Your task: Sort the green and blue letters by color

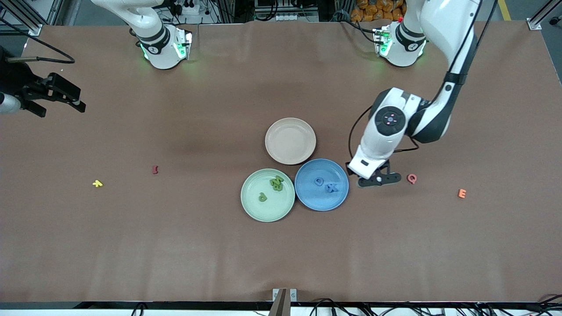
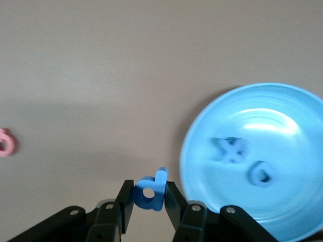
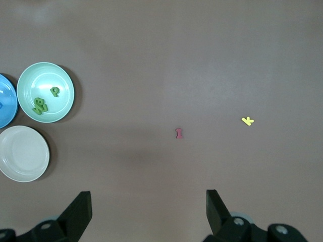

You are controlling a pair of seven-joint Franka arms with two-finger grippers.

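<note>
The small blue letter, now held low beside the blue plate, will leave my left gripper's hold between the X and the blue plate's near rim [image 1: 335, 174] [image 2: 220, 191], on the side toward my base, where I will let it go.
My left gripper [image 1: 378, 179] [image 2: 149, 199] is shut on a small blue letter [image 2: 150, 190], held low beside the blue plate [image 1: 307, 195] [image 2: 292, 108], between that plate and the pink Q. Two blue letters, a D [image 1: 318, 181] [image 2: 261, 174] and an X [image 1: 331, 188] [image 2: 229, 149], lie in the blue plate. The green plate [image 1: 252, 204] [image 3: 30, 75] holds three green letters: two stacked [image 1: 277, 183] [image 3: 40, 105] and a P [image 1: 262, 197] [image 3: 55, 91]. My right gripper [image 1: 61, 109] [image 3: 149, 206] waits open over the right arm's end of the table, holding nothing.
A beige plate [image 1: 290, 141] [image 3: 22, 154] stands farther from the front camera than the two coloured plates. A pink Q [image 1: 412, 178] [image 2: 5, 142] and an orange E [image 1: 462, 193] lie toward the left arm's end. A dark red letter [image 1: 155, 169] [image 3: 178, 133] and a yellow letter [image 1: 97, 183] [image 3: 247, 121] lie toward the right arm's end.
</note>
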